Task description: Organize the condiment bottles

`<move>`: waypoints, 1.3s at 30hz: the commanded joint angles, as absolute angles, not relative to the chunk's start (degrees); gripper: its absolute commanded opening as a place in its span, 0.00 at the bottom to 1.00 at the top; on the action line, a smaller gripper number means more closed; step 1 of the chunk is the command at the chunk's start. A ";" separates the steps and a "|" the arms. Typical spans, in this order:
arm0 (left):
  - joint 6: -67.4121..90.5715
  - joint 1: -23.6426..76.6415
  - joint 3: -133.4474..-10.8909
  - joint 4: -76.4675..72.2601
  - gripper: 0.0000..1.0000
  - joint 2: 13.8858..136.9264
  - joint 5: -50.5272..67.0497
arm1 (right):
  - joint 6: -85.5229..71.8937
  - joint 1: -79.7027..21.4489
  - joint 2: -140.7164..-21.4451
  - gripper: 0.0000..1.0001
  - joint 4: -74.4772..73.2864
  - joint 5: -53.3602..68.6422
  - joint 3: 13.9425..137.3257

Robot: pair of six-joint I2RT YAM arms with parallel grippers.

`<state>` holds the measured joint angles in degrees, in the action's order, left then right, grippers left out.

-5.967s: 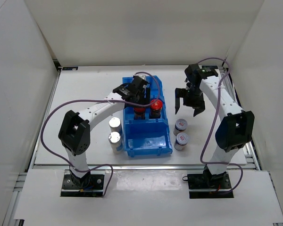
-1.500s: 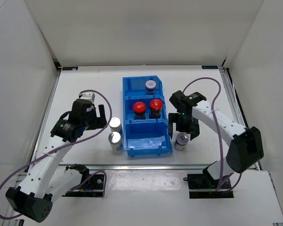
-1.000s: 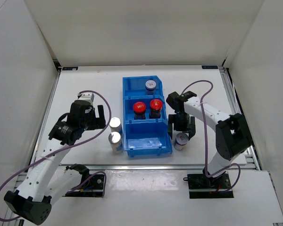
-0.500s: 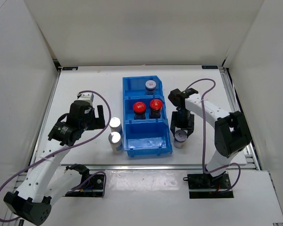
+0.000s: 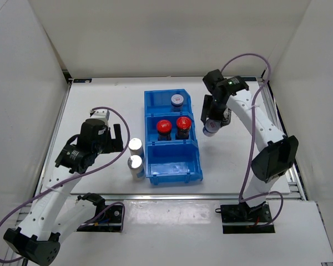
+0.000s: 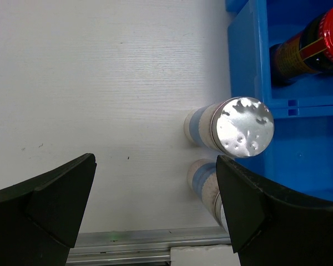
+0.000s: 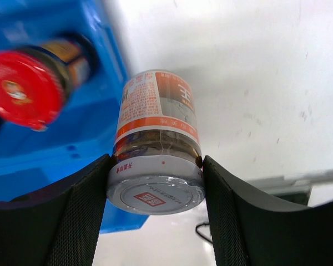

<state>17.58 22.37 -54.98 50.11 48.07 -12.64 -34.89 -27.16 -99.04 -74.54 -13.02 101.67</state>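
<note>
I will close my left gripper on the silver lid (image 5: 135,143) (image 6: 242,127) of the silver-topped bottle that is farther from the metal rail, next to the blue bin.
My right gripper (image 5: 210,125) is shut on a grey-lidded bottle (image 7: 155,138) with a red mark and holds it in the air, just right of the blue bin (image 5: 153,160). Its pads (image 7: 83,205) press both sides of the lid. A second grey-lidded bottle (image 5: 177,100) stands in the bin's back compartment. Two red-capped dark bottles (image 5: 164,126) (image 5: 182,122) stand in the middle one. Left of the bin stand two silver-topped bottles (image 5: 135,145) (image 5: 134,162). My left gripper (image 5: 114,139) hangs open beside them, the nearer silver top (image 6: 243,126) off its right finger.
The bin's front compartment (image 5: 173,166) holds nothing. White walls close in the table on three sides, and a metal rail (image 6: 127,244) runs along its near edge. The right arm's purple cable (image 5: 250,58) loops high above the far right of the table.
My right gripper shut on the grey-lidded bottle that stood right of the bin's front, then lifted it and carried it toward the far side. The left arm has risen and moved left, away from the bin.
</note>
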 commanded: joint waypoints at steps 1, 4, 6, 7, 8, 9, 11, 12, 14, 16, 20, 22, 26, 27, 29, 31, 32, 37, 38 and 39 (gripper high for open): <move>16.70 22.59 -55.46 49.22 1.00 47.02 -12.74 | -29.11 -27.07 -99.67 0.00 -73.58 -14.68 110.45; 16.70 22.59 -55.46 49.74 1.00 46.49 -12.74 | -24.72 -27.07 -103.87 0.00 -71.19 -12.58 116.70; 16.70 22.59 -55.99 49.75 1.00 46.49 -13.27 | -22.69 -27.07 -108.53 0.00 -69.97 -9.15 124.42; 16.70 22.59 -55.99 50.53 1.00 46.49 -13.27 | -21.81 -27.07 -110.28 0.00 -69.96 -7.92 127.32; 16.70 22.59 -56.77 51.06 1.00 46.49 -13.79 | -20.58 -27.07 -113.61 0.00 -69.96 -6.87 130.22; 16.70 22.59 -57.82 51.76 1.00 48.06 -14.41 | -19.78 -27.07 -115.21 0.00 -69.26 -5.64 135.91; 16.70 22.59 -60.10 54.39 1.00 49.48 -15.02 | -18.98 -27.07 -119.43 0.00 -67.42 -1.77 141.04; 16.70 22.59 -60.73 55.10 1.00 50.61 -15.03 | -18.98 -27.07 -120.75 0.00 -66.89 -1.24 145.68; 16.70 22.59 -61.43 55.63 1.00 50.62 -15.03 | -18.98 -27.07 -124.00 0.00 -64.88 1.39 148.61; 16.70 22.59 -61.44 55.63 1.00 50.62 -15.03 | -18.98 -27.07 -125.50 0.00 -62.33 4.12 148.62; 16.70 22.59 -61.44 55.63 1.00 51.76 -17.48 | -16.88 -27.69 -128.05 0.00 -55.73 8.17 148.26; 15.39 22.59 -61.96 55.63 1.00 52.46 -17.49 | -16.09 -28.21 -131.63 0.00 -54.32 9.49 151.33; 15.38 22.59 -61.96 56.16 1.00 54.66 -17.49 | -14.68 -29.79 -135.09 0.00 -50.37 9.49 154.42; 15.38 22.59 -61.96 56.16 1.00 54.67 -16.97 | -13.63 -30.32 -136.48 0.00 -49.49 8.80 153.81; 16.00 22.59 -61.96 56.86 1.00 56.07 -16.96 | -13.10 -30.32 -138.07 0.00 -49.48 8.26 154.34; 16.00 22.59 -62.57 56.87 1.00 56.68 -16.96 | -13.10 -30.32 -139.21 0.00 -48.96 7.57 154.34; 16.00 22.59 -62.58 57.39 1.00 56.69 -16.96 | -12.57 -30.32 -139.91 0.00 -48.96 7.56 154.34; 14.06 22.59 -63.19 57.92 1.00 57.83 -16.96 | -13.26 -30.32 -143.26 0.00 -48.34 7.56 154.34; 13.37 22.59 -63.72 57.92 1.00 57.83 -16.96 | -13.27 -30.32 -143.87 0.00 -48.34 7.56 155.03; 12.75 22.59 -63.72 58.53 1.00 58.44 -16.96 | -13.27 -30.32 -145.10 0.00 -47.82 6.95 155.04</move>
<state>14.85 22.37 -61.06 57.12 58.35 -16.10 -13.50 -30.74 -144.81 -53.69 6.42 150.87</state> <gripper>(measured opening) 0.998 0.675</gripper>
